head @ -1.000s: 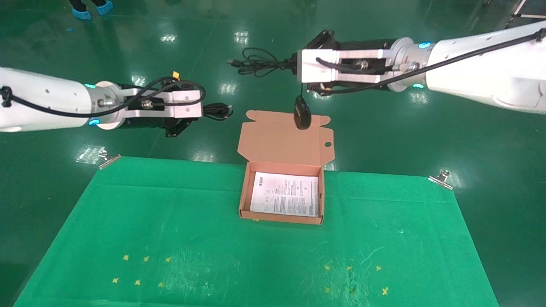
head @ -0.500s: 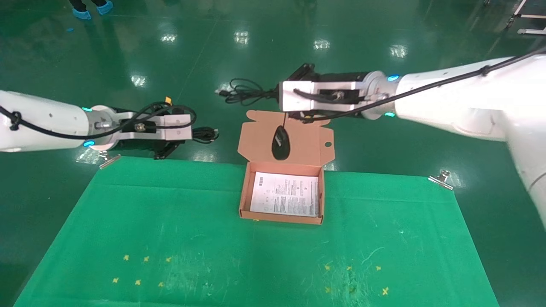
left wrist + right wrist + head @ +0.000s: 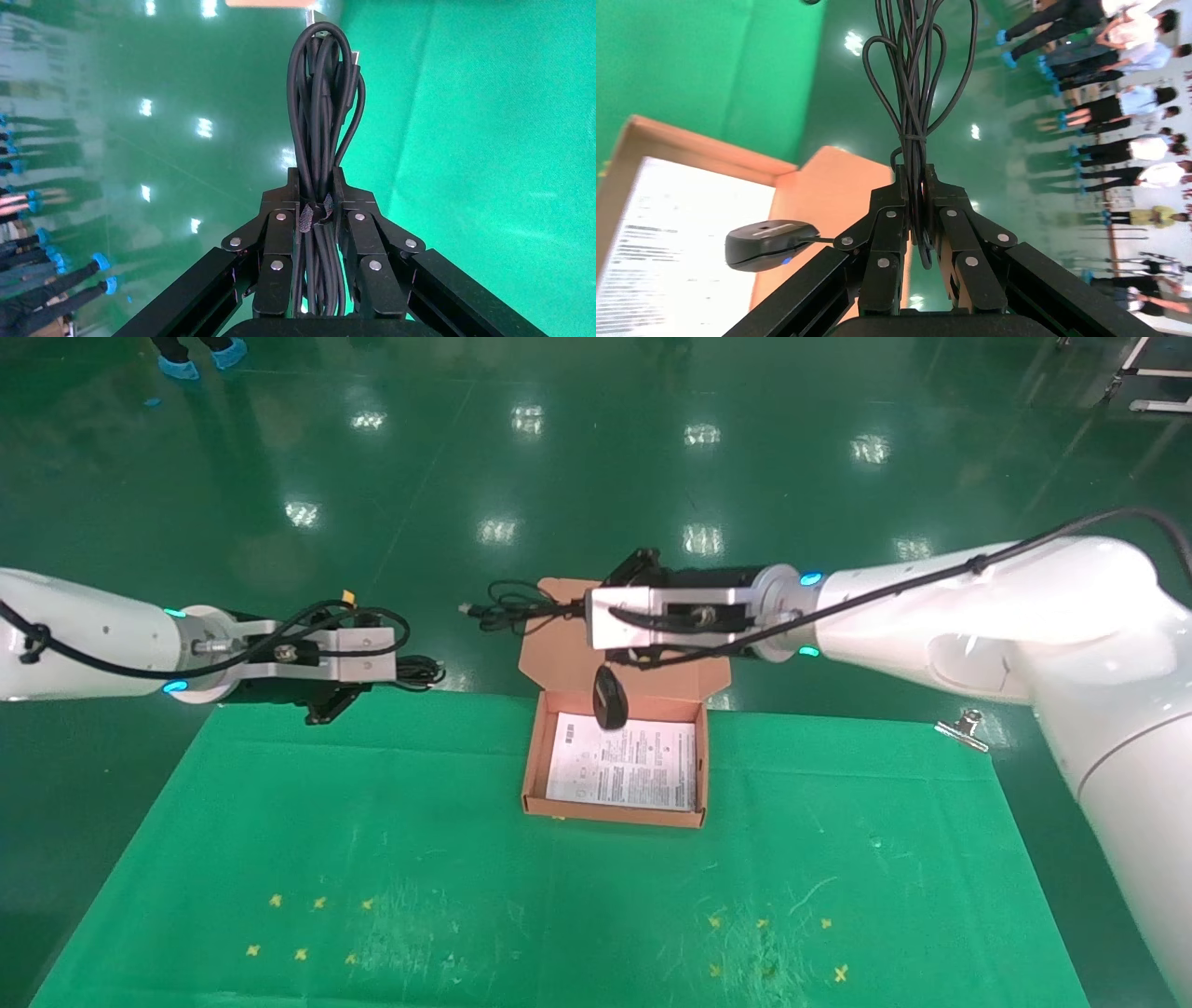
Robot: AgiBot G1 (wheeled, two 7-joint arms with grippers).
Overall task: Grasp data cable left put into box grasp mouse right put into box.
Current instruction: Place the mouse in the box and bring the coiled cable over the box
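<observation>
Next, I release the black mouse with my right gripper on the white printed sheet [image 3: 604,785] [image 3: 656,221] by the front side of the salmon box.
The salmon box [image 3: 533,775] lies open on the green cloth with a white printed sheet [image 3: 622,770] inside and its lid [image 3: 557,663] folded back. My right gripper [image 3: 575,611] hovers over the lid, shut on the mouse's bundled cord [image 3: 916,105]. The black mouse [image 3: 610,699] dangles from that cord just above the box's back edge, seen too in the right wrist view as the mouse [image 3: 768,244]. Left of the box, my left gripper [image 3: 408,670] hangs at the cloth's back edge, shut on the looped data cable [image 3: 320,105].
The green cloth [image 3: 372,840] covers the table and a metal clip [image 3: 964,727] holds its back right corner. Yellow cross marks [image 3: 307,924] dot the front. Shiny green floor lies beyond the table. People stand far off in the right wrist view.
Both arms have come down and nearer the table. The right one carried the dangling mouse from beyond the lid to the box's back edge. The left one reached the cloth's back edge.
</observation>
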